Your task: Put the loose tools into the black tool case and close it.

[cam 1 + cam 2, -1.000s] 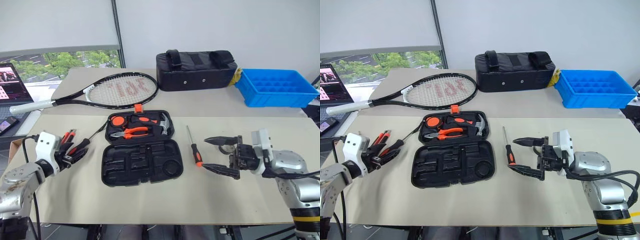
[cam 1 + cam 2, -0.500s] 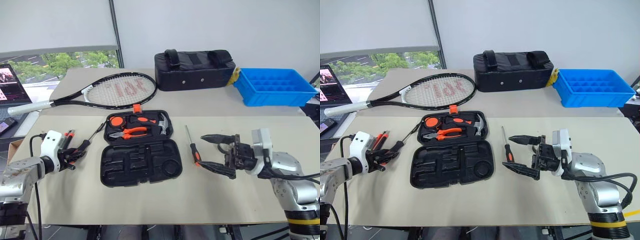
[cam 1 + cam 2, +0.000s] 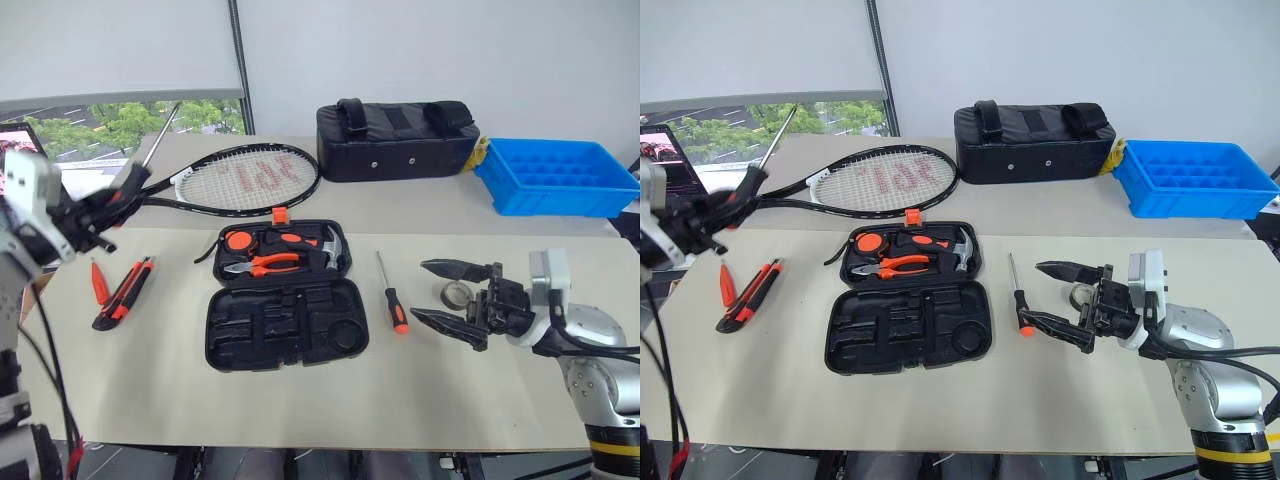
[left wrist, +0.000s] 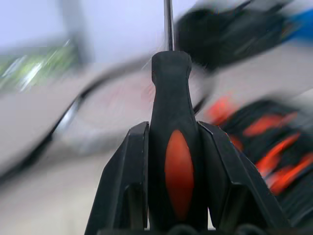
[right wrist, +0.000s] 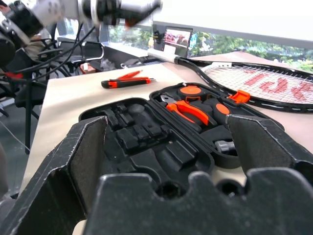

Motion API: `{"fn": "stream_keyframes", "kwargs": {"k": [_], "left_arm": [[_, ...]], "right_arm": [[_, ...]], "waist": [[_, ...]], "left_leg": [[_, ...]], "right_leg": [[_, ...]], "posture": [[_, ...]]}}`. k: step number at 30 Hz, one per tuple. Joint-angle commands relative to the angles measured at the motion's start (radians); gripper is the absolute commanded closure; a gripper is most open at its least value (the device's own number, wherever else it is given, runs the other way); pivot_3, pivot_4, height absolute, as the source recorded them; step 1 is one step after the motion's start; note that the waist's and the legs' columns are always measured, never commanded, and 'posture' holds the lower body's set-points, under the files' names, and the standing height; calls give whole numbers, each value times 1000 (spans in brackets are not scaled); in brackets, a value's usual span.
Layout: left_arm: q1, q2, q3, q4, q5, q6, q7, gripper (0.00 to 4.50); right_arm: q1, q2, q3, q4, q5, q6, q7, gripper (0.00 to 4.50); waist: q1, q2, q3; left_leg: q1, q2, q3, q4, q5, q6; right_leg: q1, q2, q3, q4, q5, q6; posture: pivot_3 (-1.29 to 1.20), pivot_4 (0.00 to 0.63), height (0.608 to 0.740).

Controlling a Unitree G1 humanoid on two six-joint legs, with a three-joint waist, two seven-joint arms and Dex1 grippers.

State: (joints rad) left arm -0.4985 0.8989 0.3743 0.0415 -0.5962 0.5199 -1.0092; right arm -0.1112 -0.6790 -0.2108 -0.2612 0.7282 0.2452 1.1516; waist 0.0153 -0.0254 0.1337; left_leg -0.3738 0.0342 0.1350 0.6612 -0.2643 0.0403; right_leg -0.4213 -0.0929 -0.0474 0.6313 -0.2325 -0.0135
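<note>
The robot's left gripper should release the black-and-orange screwdriver in the case's empty near half (image 3: pixel 264 292), along the hinge by the pliers.
The black tool case (image 3: pixel 286 324) lies open in the middle of the table; its far half holds orange-handled pliers (image 3: pixel 262 266), a hammer and a round orange tool. My left gripper (image 3: pixel 100 208) is raised at the left, shut on a black-and-orange screwdriver (image 4: pixel 171 78) whose thin shaft points up and away. On the table below lie a utility knife (image 3: pixel 124 295) and a small orange tool (image 3: pixel 98 284). Another screwdriver (image 3: pixel 391 294) lies right of the case. My right gripper (image 3: pixel 432 295) stands open beside it, with a small grey tape roll (image 3: pixel 458 296) just behind its fingers.
A black tennis racket (image 3: pixel 240 181) lies behind the case. At the back stand a black fabric bag (image 3: pixel 396 138) and a blue plastic tray (image 3: pixel 555 176). A laptop screen (image 3: pixel 664 151) sits off the table's left edge.
My left gripper closed on a screwdriver among the tools at the left and lifted it well above the table. The knife and orange tool stayed down. The right gripper hardly moved.
</note>
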Motion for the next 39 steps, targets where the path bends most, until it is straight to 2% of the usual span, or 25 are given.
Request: {"fn": "stream_keyframes", "kwargs": {"k": [1,3,6,9,14,19,26,34,36,37,39], "left_arm": [[24,35,-203,-104,49,-50,-189,3526],[34,56,-317,-106,146,-101,-234,3526],[12,43,-417,-63,225,-134,-246,3526],[-14,32,-515,20,328,-182,-258,3526],[7,53,-543,49,353,-199,-319,3526],[-6,21,-549,126,403,-271,-311,3526],[-35,-23,-607,322,544,-518,-296,3526],[-66,-81,-588,352,517,-501,-301,3526],[-77,-89,-569,354,512,-496,-280,2520],[-82,-90,-560,356,513,-503,-269,2338],[-87,-92,-535,349,497,-524,-262,1618]], "right_arm": [[4,-12,-33,-3,-10,-13,-4,0],[16,-16,-41,1,-17,-20,-2,0],[29,-14,-49,0,-23,-31,0,0],[62,-8,-70,-12,-31,-45,-8,0],[110,-10,-104,-30,-37,-59,-18,0],[119,-5,-95,-49,-54,-77,-31,0],[98,-13,-83,-60,-47,-57,-40,0],[83,-18,-81,-72,-43,-38,-54,0],[83,-18,-82,-73,-43,-34,-54,0],[84,-19,-82,-74,-42,-31,-53,0],[84,-22,-82,-76,-35,-21,-50,0]], "waist": [[-3,0,0],[-11,1,0],[-20,0,1],[-15,0,2],[-13,0,2],[-12,0,2],[-9,1,2],[-2,1,1],[-2,1,1],[-2,1,1],[0,1,1]], "left_leg": [[0,0,1,0,1,-1],[0,-1,3,0,1,0],[0,0,5,0,2,-3],[0,1,4,0,1,-1],[0,1,4,0,-1,3],[0,1,4,0,-1,3],[1,1,4,1,-2,4],[2,2,3,7,-3,6],[2,2,3,8,-3,6],[2,2,3,8,-3,6],[2,2,3,9,-3,6]], "right_leg": [[0,1,0,0,0,1],[-1,3,-2,1,-1,1],[-2,14,0,1,-1,1],[-2,16,1,1,-1,1],[-2,16,1,2,-1,1],[-2,16,1,2,-1,1],[-1,16,1,2,-1,1],[0,15,2,9,-1,1],[-1,14,2,10,-1,1],[0,14,2,10,-1,1],[0,14,2,11,-1,2]], "posture": [[0,150,712],[0,150,712],[0,150,712],[0,150,712],[0,150,712],[0,150,712],[0,150,712],[0,150,712],[0,150,712],[0,150,712],[0,150,712]]}}
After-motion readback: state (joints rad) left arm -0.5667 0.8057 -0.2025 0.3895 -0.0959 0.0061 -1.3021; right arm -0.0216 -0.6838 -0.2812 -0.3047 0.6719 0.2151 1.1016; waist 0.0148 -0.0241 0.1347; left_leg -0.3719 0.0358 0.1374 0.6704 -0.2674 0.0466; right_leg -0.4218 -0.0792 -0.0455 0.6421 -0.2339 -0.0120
